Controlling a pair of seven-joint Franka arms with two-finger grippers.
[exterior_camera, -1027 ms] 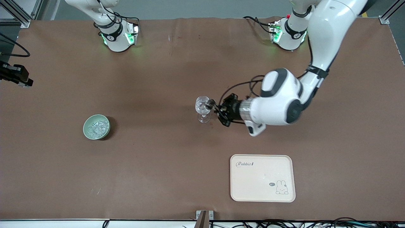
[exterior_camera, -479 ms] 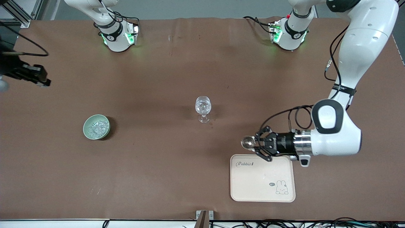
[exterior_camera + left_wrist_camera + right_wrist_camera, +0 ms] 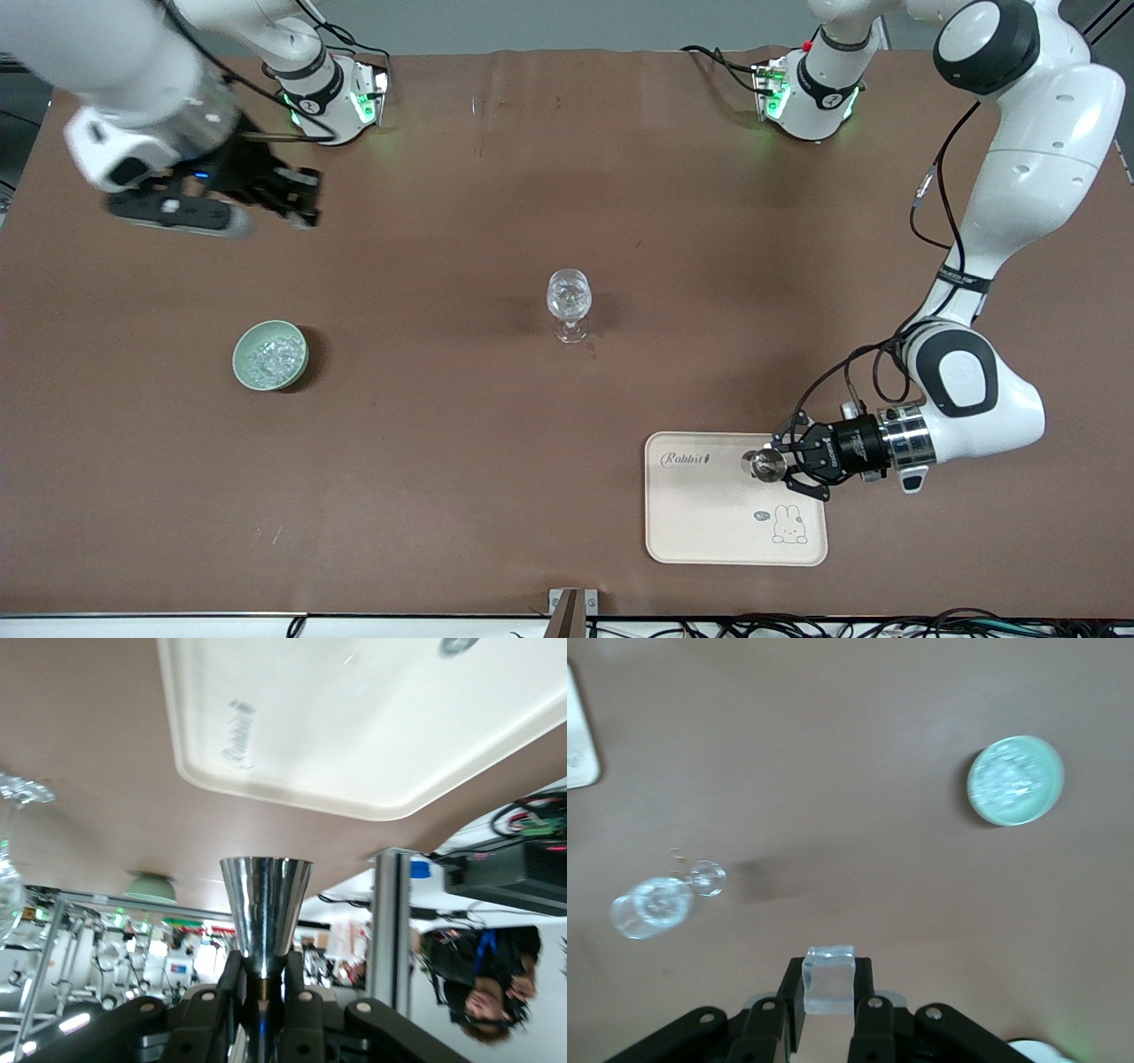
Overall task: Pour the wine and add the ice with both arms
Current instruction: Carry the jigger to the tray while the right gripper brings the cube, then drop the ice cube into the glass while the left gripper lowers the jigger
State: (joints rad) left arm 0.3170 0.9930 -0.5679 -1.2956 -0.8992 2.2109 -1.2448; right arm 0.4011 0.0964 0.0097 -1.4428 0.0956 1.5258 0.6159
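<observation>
The robot's left gripper will set the shiny metal measuring cup, now held over the cream tray, down on the cream tray [image 3: 757, 482], between the lettering and the rabbit.
A clear stemmed glass [image 3: 568, 301] [image 3: 651, 906] stands mid-table. The pale green bowl [image 3: 270, 354] [image 3: 1015, 780] with ice [image 3: 268, 357] sits toward the right arm's end. My right gripper [image 3: 299, 199] [image 3: 828, 974] hangs over bare table between its base and the bowl, shut on one clear ice cube [image 3: 829, 992]. My left gripper [image 3: 780, 463] [image 3: 263, 973] is over the cream tray [image 3: 709, 523] [image 3: 372, 735], shut on the narrow waist of a shiny metal measuring cup [image 3: 764, 463] [image 3: 266, 904]. No wine shows.
The tray, printed with a rabbit, lies near the table's front edge toward the left arm's end. The arm bases [image 3: 332, 102] [image 3: 811, 97] stand along the back. Cables [image 3: 886, 625] run along the front edge.
My left arm swung the metal cup away from the glass to over the tray. My right arm came in from the table's end, now over the table with the ice cube.
</observation>
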